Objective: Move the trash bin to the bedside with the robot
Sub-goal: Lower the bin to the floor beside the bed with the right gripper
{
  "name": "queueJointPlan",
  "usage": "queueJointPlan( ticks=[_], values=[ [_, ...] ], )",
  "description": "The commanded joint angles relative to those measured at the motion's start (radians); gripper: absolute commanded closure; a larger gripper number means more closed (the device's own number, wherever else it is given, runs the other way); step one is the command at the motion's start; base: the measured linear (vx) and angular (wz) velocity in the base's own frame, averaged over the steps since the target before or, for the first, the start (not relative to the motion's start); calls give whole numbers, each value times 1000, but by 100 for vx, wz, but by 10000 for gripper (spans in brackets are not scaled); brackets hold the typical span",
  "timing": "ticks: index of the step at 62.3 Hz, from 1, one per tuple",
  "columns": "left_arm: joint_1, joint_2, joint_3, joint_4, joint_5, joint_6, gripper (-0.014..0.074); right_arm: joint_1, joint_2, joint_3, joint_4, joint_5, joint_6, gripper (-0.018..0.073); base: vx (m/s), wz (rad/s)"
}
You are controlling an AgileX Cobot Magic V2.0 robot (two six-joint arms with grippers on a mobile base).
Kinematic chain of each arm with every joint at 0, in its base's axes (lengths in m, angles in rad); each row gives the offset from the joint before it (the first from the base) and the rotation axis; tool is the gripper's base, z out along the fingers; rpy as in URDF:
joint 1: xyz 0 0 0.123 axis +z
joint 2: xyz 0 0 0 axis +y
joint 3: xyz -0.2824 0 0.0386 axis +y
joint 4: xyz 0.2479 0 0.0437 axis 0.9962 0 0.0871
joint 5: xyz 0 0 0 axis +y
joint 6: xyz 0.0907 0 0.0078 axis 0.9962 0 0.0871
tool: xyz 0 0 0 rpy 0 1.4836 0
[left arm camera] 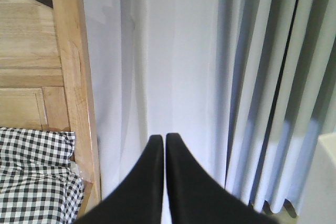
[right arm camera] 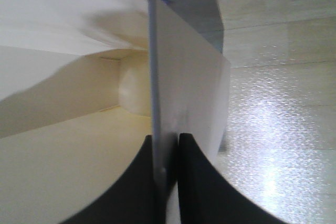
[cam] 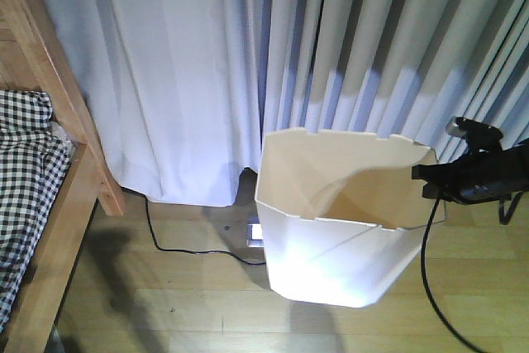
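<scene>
The robot's right gripper should release the trash bin on the wood floor [cam: 289, 324] in front of the small box.
The white faceted trash bin [cam: 335, 229] is held up above the wooden floor in front of the curtain, cream inside. My right gripper [cam: 423, 181] is shut on the bin's right rim. In the right wrist view the gripper [right arm camera: 166, 142] has one finger inside and one outside the thin wall of the bin [right arm camera: 184, 77]. The wooden bed frame [cam: 50, 88] with black-and-white checked bedding [cam: 25, 179] is at the left. In the left wrist view my left gripper [left arm camera: 160, 142] is shut and empty, facing the curtain beside the bedpost [left arm camera: 73, 87]. A sliver of the bin [left arm camera: 323, 182] shows at the right edge.
Pale curtains [cam: 273, 47] hang behind the bin. A black cable [cam: 182, 245] runs across the floor to a small box [cam: 254, 233] at the bin's left. Another cable [cam: 438, 303] trails from my right arm. Bare wood floor [cam: 165, 303] lies between bed and bin.
</scene>
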Motion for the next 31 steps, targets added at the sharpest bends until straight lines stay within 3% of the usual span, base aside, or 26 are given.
queueJointPlan(
  ticks=[1, 31],
  values=[
    [-8, -10, 27, -3, -78, -9, 602, -2, 22, -75, 33, 133, -14, 565, 0, 0],
    [-8, -10, 27, -3, -78, -9, 602, -2, 442, -368, 29, 185, -13, 565, 0, 0]
  ],
)
